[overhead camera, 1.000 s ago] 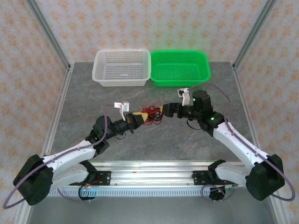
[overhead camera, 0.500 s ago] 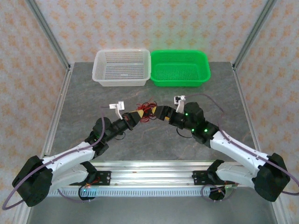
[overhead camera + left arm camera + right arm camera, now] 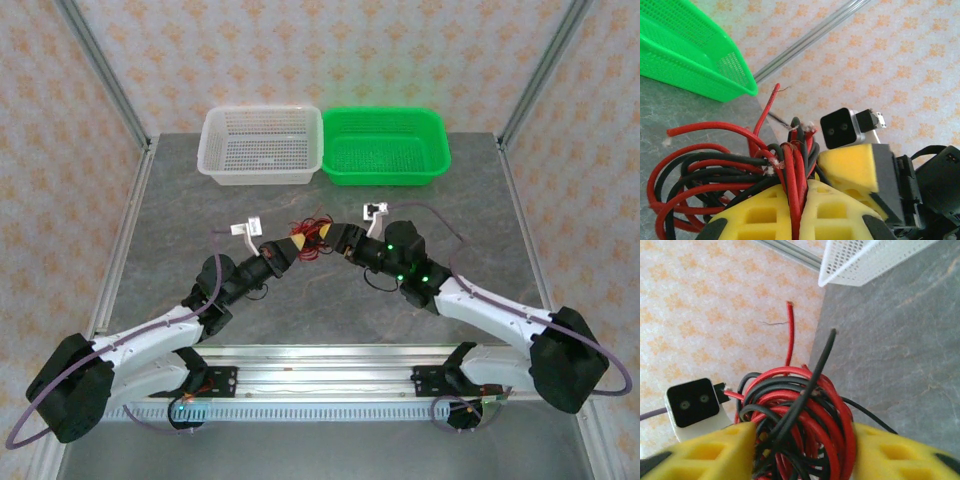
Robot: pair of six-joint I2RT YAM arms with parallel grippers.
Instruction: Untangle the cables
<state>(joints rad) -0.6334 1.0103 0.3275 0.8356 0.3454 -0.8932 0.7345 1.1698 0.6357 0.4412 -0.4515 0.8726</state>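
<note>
The strands of cable are pinched by my left gripper close against my right gripper, so my left gripper should open and take the cable ball's outer loops [image 3: 682,187] to stretch the cables.
The cables [image 3: 312,234] are a tangled ball of thin red and black wires held above the middle of the table, between the two grippers. My left gripper [image 3: 297,244] comes in from the left and is shut on them. In the left wrist view its yellow fingers pinch several red and black strands [image 3: 795,165] at the left gripper [image 3: 802,184]. My right gripper [image 3: 334,233] meets the ball from the right. In the right wrist view the cables [image 3: 805,390] fill the gap of the right gripper [image 3: 805,435], with both yellow pads against the bundle. One red and one black end stick up free.
A white mesh basket [image 3: 262,147] and a green mesh basket [image 3: 386,146] stand side by side at the back of the grey table [image 3: 200,210]. The green basket [image 3: 685,50] and white basket [image 3: 865,260] also appear behind the bundle. Metal frame posts flank the table.
My right gripper has moved left onto the cable ball and its jaws have narrowed around it. The left gripper has kept its grip and drifted slightly back.
</note>
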